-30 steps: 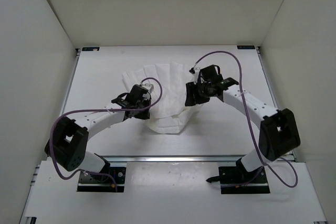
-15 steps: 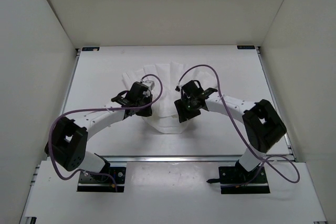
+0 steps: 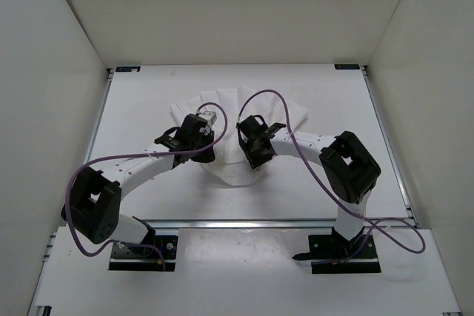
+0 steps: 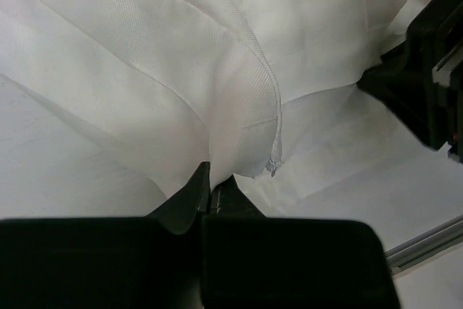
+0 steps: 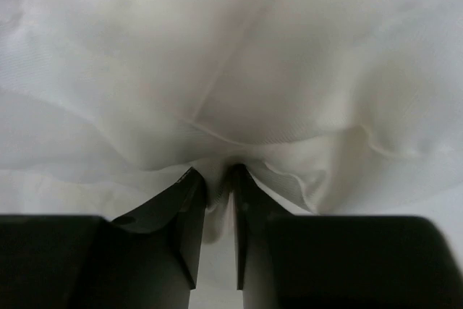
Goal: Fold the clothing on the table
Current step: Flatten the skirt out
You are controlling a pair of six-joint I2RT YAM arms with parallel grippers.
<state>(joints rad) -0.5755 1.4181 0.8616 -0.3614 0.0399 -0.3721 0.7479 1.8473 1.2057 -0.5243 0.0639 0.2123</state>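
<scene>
My right gripper pinches a tuck in the bunched clothing. I need to open that gripper, take the clothing's near corner (image 3: 262,172) and pull the clothing's near end straight.
The white clothing (image 3: 230,172) lies bunched in the middle of the table (image 3: 141,101), between the two arms. My left gripper (image 3: 204,153) is at the garment's left side. In the left wrist view the left gripper (image 4: 212,179) is shut on a hemmed fold of the clothing (image 4: 217,56), which rises taut from the jaws. My right gripper (image 3: 254,158) sits on the garment's middle. In the right wrist view the right gripper (image 5: 219,179) has its jaws close together, and a tuck of the clothing (image 5: 231,56) is pinched between them.
White enclosure walls (image 3: 67,35) stand on three sides of the table. Purple cables (image 3: 270,95) loop above both wrists. The right arm's black gripper body (image 4: 427,85) shows at the right edge of the left wrist view, near the aluminium frame (image 4: 427,247).
The right arm has swung left over the garment, coming down to it, and its jaws have narrowed on the fabric. The left gripper has stayed shut, shifting only slightly.
</scene>
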